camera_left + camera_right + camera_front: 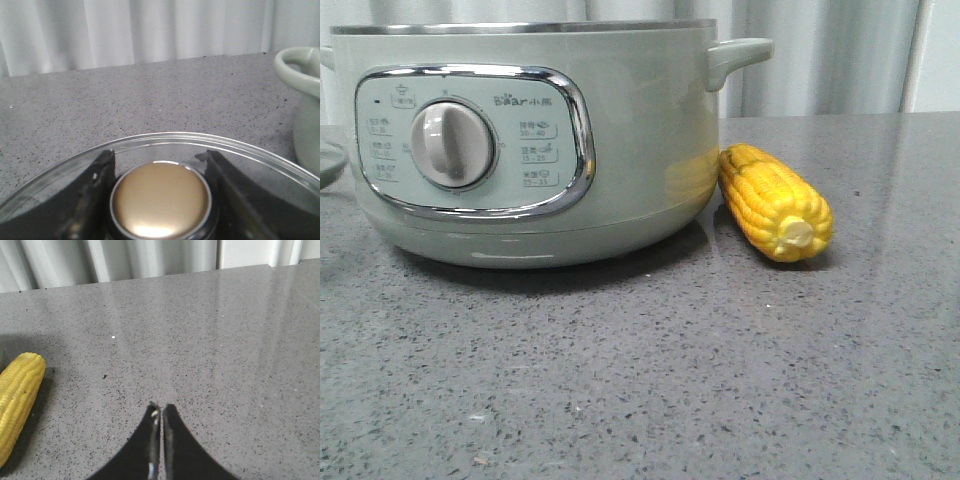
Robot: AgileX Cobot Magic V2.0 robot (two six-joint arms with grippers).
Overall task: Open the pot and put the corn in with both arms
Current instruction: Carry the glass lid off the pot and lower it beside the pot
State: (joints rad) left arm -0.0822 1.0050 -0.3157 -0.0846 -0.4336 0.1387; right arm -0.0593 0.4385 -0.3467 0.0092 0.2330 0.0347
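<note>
My right gripper moves to the yellow corn next and closes on the corn's thick part [778,197] [7,426], just behind the corn's pale core end.
The pale sage-green pot [620,150] stands on the grey table with its steel rim bare and no lid on it. The yellow corn [775,200] lies on the table against the pot's right side, pale core end toward the camera. In the left wrist view my left gripper [157,153] has its two black fingers tight against both sides of the golden knob [160,200] of a glass lid [200,137], beside the pot's handle [300,65]. My right gripper [161,406] is shut and empty over bare table, with the corn [17,400] off to one side. Neither gripper shows in the front view.
A curved grey edge [328,160] shows at the far left of the front view beside the pot. Pale curtains [820,55] hang behind the table. The speckled grey tabletop [640,380] stretches in front of the pot and the corn.
</note>
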